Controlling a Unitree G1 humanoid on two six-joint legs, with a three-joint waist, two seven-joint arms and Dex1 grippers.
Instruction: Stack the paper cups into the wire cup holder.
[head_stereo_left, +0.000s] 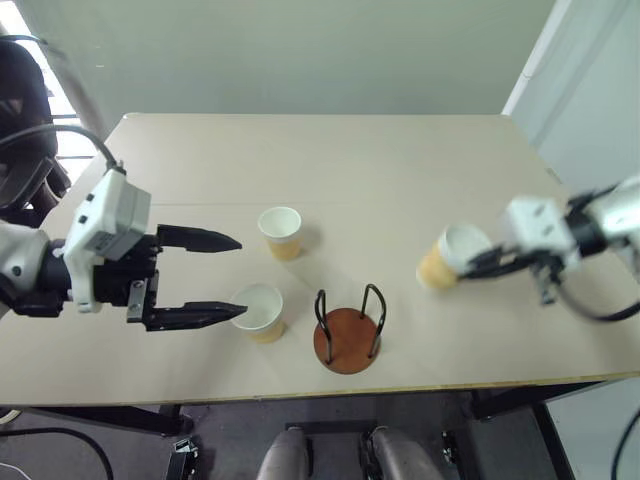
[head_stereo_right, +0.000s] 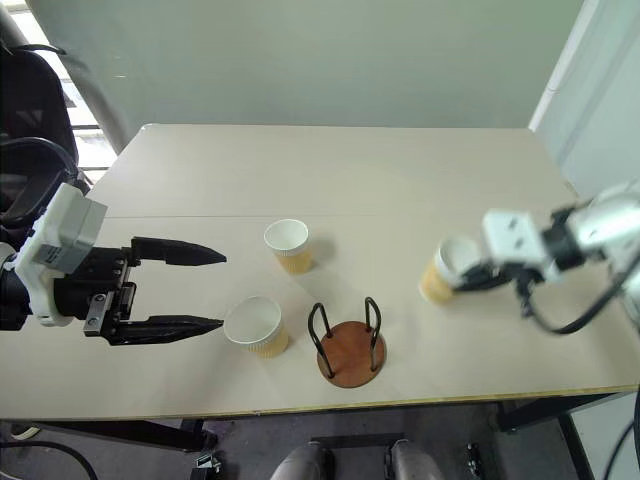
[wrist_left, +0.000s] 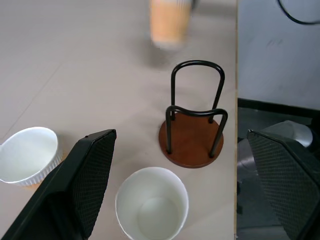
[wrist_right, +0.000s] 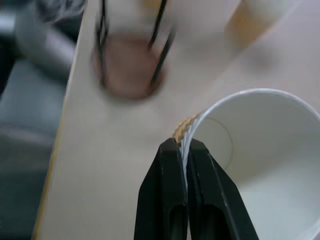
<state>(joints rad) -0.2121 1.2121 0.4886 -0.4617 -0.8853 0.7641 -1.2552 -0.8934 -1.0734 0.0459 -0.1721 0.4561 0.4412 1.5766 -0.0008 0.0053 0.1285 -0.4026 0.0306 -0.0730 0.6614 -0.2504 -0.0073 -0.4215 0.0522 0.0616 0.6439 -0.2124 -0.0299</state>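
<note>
My right gripper is to put the tan paper cup down on the reddish-brown disc (head_stereo_left: 348, 345) (wrist_right: 128, 69) between the black wire loops.
My right gripper (head_stereo_left: 472, 263) is shut on the rim of a tan paper cup (head_stereo_left: 447, 258), which hangs tilted above the table to the right of the wire cup holder (head_stereo_left: 348, 336). In the right wrist view the two fingers (wrist_right: 170, 175) pinch the white rim of that cup (wrist_right: 260, 145). The holder, black wire loops on a reddish-brown disc, stands empty near the front edge. A second cup (head_stereo_left: 259, 312) stands upright just left of the holder, a third cup (head_stereo_left: 281, 232) behind it. My left gripper (head_stereo_left: 242, 277) hovers open left of these two cups, its lower fingertip close to the nearer one.
The beige table (head_stereo_left: 400, 160) stretches wide behind the cups. Its front edge (head_stereo_left: 430, 387) runs just in front of the holder. A dark chair (head_stereo_left: 22, 120) stands beyond the table's left end, and a white wall panel (head_stereo_left: 590, 90) rises at the right.
</note>
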